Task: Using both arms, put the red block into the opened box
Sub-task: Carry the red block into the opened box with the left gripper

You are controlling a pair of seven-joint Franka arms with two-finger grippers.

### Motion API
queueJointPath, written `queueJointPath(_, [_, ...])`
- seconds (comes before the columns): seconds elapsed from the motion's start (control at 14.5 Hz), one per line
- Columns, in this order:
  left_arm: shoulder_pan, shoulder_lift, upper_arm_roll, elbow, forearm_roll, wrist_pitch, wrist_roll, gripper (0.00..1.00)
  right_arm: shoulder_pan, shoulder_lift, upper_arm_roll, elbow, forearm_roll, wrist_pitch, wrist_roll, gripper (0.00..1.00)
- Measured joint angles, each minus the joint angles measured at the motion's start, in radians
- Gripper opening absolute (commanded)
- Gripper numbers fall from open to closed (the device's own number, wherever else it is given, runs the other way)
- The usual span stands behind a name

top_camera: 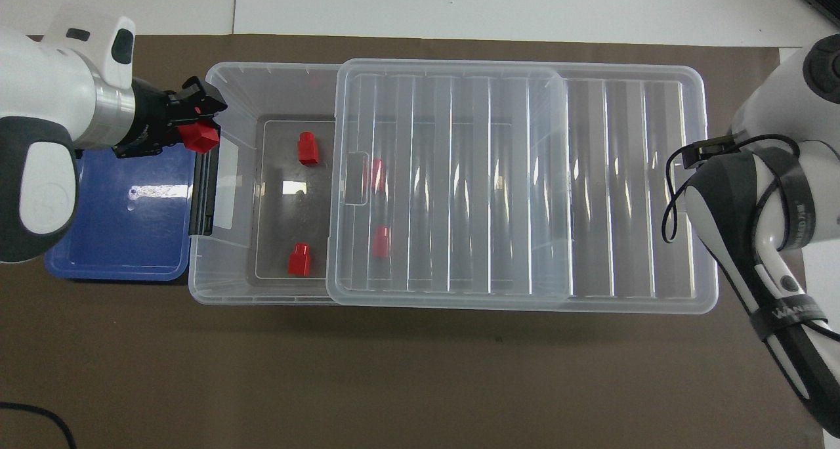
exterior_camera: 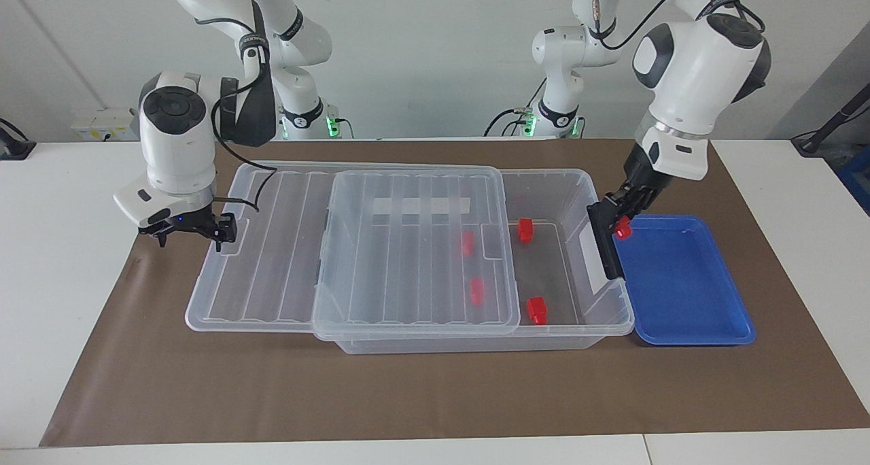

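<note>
My left gripper is to set down the small red block. It will let go of it between the two uncovered red blocks [top_camera: 300, 212] on the clear box's bottom.
My left gripper [exterior_camera: 620, 224] [top_camera: 193, 124] is shut on a small red block [exterior_camera: 622, 231] [top_camera: 199, 136]. It hangs over the black clip handle [exterior_camera: 601, 247] at the end of the clear box [exterior_camera: 578, 179] [top_camera: 262, 75]. The ribbed lid [exterior_camera: 408, 261] [top_camera: 459, 173] lies slid toward the right arm's end, leaving the box's handle end uncovered. Two red blocks [exterior_camera: 525, 229] [exterior_camera: 537, 308] lie on the bare floor, and two more [exterior_camera: 467, 242] [exterior_camera: 477, 290] show through the lid. My right gripper [exterior_camera: 194, 232] stands open at the lid's outer end, one finger against its rim.
A shallow blue tray [exterior_camera: 680, 281] [top_camera: 118, 239] with nothing in it sits against the box's handle end. Brown paper [exterior_camera: 435, 397] covers the table under everything. The right arm's forearm [top_camera: 755, 239] hangs over the lid's end in the overhead view.
</note>
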Motion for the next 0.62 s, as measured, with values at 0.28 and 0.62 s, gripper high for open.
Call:
queueJointPath(0.28, [-0.058, -0.002, -0.001, -0.174, 0.0, 0.202, -0.001, 0.0, -0.002, -0.001, 0.0, 0.001, -0.05, -0.008, -0.022, 1.0])
queueJointPath(0.62, [-0.074, -0.001, 0.0, -0.275, 0.002, 0.273, 0.057, 0.0, -0.002, -0.017, 0.001, 0.003, -0.053, -0.012, -0.037, 1.0])
